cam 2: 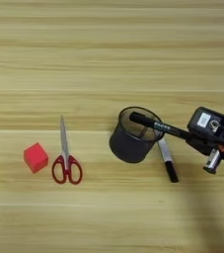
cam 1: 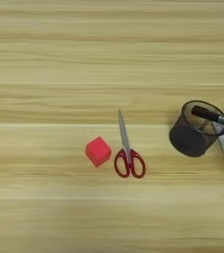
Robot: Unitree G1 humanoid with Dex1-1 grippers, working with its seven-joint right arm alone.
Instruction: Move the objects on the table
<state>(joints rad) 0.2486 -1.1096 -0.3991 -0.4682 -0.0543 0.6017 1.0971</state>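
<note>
Next, my right gripper releases the black marker pen inside the black mesh cup (cam 1: 212,123), so that it leans on the cup's rim.
A small red cube (cam 1: 98,151) lies on the wooden table (cam 1: 44,64), left of centre. At the right edge my right gripper (cam 2: 191,135) is shut on the rear end of a long black marker pen (cam 2: 158,126) with pale print. The pen is nearly level and points left, its tip over the mouth of a black mesh cup (cam 2: 130,141). The left eye view shows only the front part of the held pen (cam 1: 213,116) above the cup (cam 1: 191,134); the gripper is outside that view.
Red-handled scissors (cam 1: 128,153) lie shut just right of the cube, blades pointing away from me. A second pen (cam 2: 167,159) with a pale barrel and a black cap lies on the table against the cup's right side, under the held pen.
</note>
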